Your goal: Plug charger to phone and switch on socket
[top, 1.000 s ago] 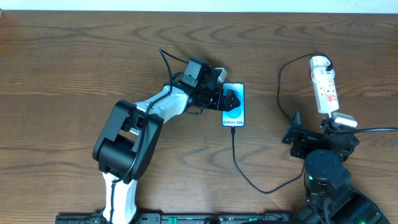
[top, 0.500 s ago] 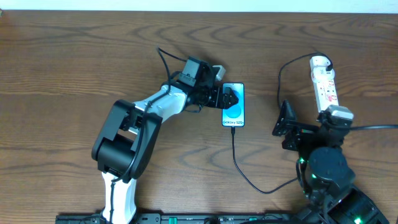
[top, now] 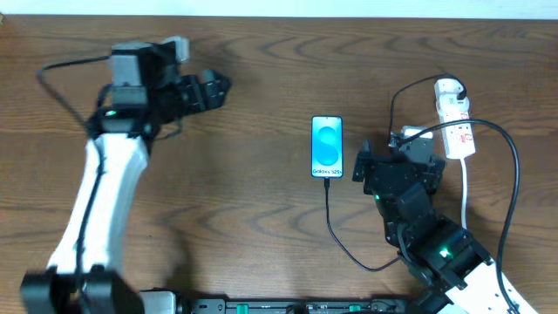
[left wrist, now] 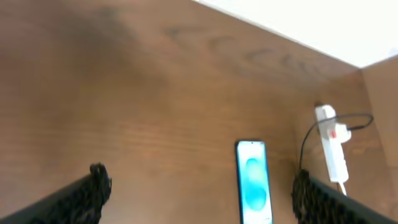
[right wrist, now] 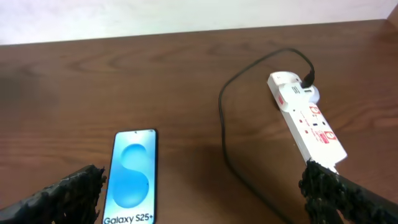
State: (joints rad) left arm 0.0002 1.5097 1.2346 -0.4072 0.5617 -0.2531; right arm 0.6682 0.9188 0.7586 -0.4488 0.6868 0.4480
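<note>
The white socket's middle switch (top: 466, 120) (right wrist: 314, 111), beside the black plug, is the next place my right gripper needs to go to, with its fingers closed on the way.
The phone (top: 327, 146) lies flat mid-table with its blue screen up; it also shows in the left wrist view (left wrist: 253, 181) and the right wrist view (right wrist: 132, 175). The thin black charger cable (top: 332, 223) meets the phone's bottom edge, loops behind my right arm and ends in a black plug (right wrist: 309, 76) in the socket's far end. The white socket (top: 456, 119) lies at the right, also in the right wrist view (right wrist: 309, 122) and the left wrist view (left wrist: 333, 142). My left gripper (top: 218, 87) is open and empty, far left of the phone. My right gripper (top: 359, 164) is open and empty, between phone and socket.
The socket's white cord (top: 466, 187) runs down beside my right arm. A thick black robot cable (top: 510, 166) arcs over the right side. The table's far edge (right wrist: 186, 28) meets a white wall behind.
My left arm has moved away from the phone and swung up and far to the left. My right arm has moved back and left, toward the gap between phone and socket.
</note>
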